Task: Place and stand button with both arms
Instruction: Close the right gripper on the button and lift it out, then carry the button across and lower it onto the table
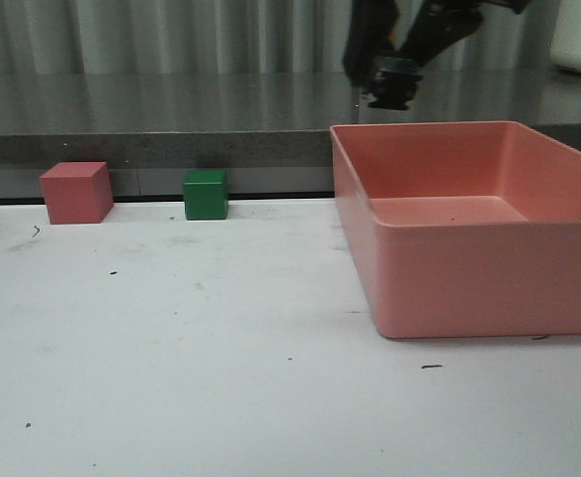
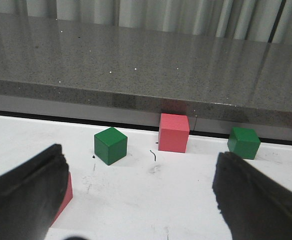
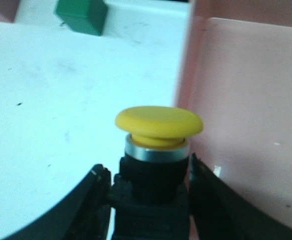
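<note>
The robot's right gripper needs to put the button down on the white table (image 1: pixel 134 300) (image 3: pixel 26 152) in front of the pink and green cubes.
The button (image 3: pixel 158 125) has a yellow mushroom cap, a silver ring and a black body. In the right wrist view my right gripper (image 3: pixel 148 180) is shut on its black base, cap pointing away from the wrist. In the front view the right gripper (image 1: pixel 387 87) hangs high above the back left corner of the pink bin (image 1: pixel 449 278), and the button shows only as a dark lump there. My left gripper (image 2: pixel 143 200) is open and empty, high over the white table. It is out of the front view.
A pink cube (image 1: pixel 75 192) and a green cube (image 1: pixel 206 194) stand at the table's back edge below a grey ledge (image 1: pixel 151 119). The left wrist view shows two green cubes (image 2: pixel 110 145) (image 2: pixel 243 142), a pink cube (image 2: pixel 173 132) and another pink block (image 2: pixel 63 192) beside its finger.
</note>
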Controlling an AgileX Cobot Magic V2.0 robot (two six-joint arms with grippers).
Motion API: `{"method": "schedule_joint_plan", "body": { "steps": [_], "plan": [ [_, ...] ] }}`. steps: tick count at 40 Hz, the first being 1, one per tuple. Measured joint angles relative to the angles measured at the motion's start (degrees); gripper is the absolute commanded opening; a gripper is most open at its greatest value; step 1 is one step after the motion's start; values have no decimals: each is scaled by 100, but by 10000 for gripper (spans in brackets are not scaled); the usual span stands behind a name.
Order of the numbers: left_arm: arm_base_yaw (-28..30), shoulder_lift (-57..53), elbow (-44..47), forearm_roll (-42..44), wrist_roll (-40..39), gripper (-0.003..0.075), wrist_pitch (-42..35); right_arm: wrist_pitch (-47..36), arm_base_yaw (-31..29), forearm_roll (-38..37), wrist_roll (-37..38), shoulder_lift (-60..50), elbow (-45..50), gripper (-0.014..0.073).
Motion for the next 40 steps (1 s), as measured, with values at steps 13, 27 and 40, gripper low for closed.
{"method": "schedule_joint_plan", "body": {
  "steps": [13, 27, 40],
  "plan": [
    [0, 0, 0, 0, 0, 564, 0, 38, 1712, 417, 59, 1297, -996, 235],
    [0, 0, 0, 0, 0, 564, 0, 371, 1846, 484, 1465, 3111, -2601, 235],
    [0, 0, 0, 0, 0, 564, 0, 640, 1797, 335, 2341, 3891, -3032, 237]
  ]
}}
